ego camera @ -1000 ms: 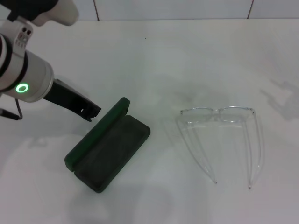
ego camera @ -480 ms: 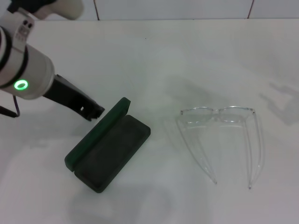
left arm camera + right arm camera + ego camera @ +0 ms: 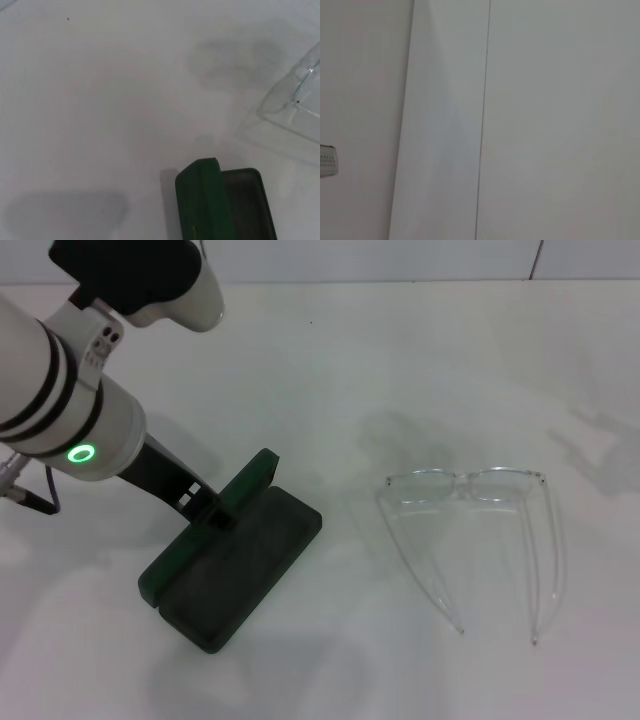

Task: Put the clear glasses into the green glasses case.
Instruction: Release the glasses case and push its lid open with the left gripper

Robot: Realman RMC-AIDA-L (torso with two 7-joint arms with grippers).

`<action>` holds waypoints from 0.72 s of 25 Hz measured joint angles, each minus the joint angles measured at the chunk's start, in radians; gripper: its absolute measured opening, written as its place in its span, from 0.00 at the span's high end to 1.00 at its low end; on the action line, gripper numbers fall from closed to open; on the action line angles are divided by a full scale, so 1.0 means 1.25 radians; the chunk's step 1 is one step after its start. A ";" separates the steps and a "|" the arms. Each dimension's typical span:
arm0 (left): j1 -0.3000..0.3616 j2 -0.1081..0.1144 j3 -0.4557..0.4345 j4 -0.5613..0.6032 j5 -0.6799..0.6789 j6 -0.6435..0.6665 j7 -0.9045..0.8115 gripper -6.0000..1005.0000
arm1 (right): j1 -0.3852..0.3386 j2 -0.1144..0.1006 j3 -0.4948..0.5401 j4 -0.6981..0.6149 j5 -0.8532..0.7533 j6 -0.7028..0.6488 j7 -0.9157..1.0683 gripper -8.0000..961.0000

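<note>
The lid of the green glasses case is standing almost upright, so I need to use my left gripper to pinch the lid's top edge (image 3: pixel 232 484), pull it wider and hold it open for the clear glasses.
The green glasses case (image 3: pixel 245 565) lies open on the white table, left of centre, with its lid standing up along its left side. My left gripper (image 3: pixel 207 510) reaches over the lid's top edge, about halfway along it, its tip on the inner side. The left wrist view shows one end of the green glasses case (image 3: pixel 222 205) and its dark lining. The clear glasses (image 3: pixel 468 481) rest on the table to the right of the case, temple arms unfolded and pointing toward me. A corner of the clear glasses (image 3: pixel 295 97) shows in the left wrist view. My right arm is out of view.
The white table (image 3: pixel 330 370) carries only the case and the glasses. A wall with tile seams (image 3: pixel 540 255) runs along the far edge. The right wrist view shows a pale panelled surface (image 3: pixel 520 120) and, at the left edge, a small grey object with rows of holes.
My left arm has swung down and to the right, bringing its gripper from beside the case up against the raised lid. The case and glasses have not moved.
</note>
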 joint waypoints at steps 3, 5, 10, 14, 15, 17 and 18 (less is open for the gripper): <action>-0.002 0.000 -0.003 -0.029 0.000 -0.014 0.005 0.42 | 0.005 -0.004 0.003 0.016 0.000 0.004 -0.008 0.59; -0.004 0.000 -0.001 -0.048 -0.001 -0.026 0.007 0.34 | 0.005 -0.004 0.005 0.017 0.000 0.008 -0.010 0.59; -0.009 -0.001 0.000 -0.101 -0.006 -0.066 0.021 0.30 | 0.005 -0.003 0.005 0.019 0.000 0.020 -0.015 0.59; -0.024 0.000 -0.008 -0.171 -0.011 -0.099 0.030 0.30 | 0.006 -0.002 0.006 0.019 0.002 0.027 -0.016 0.59; -0.027 0.000 -0.009 -0.188 -0.009 -0.107 0.031 0.30 | 0.006 -0.002 0.006 0.019 0.003 0.028 -0.016 0.59; -0.034 0.001 -0.010 -0.213 -0.004 -0.113 0.031 0.30 | 0.006 -0.002 0.006 0.021 0.005 0.029 -0.016 0.59; -0.039 0.001 -0.010 -0.225 -0.003 -0.114 0.028 0.30 | 0.006 -0.003 0.006 0.022 0.005 0.029 -0.017 0.59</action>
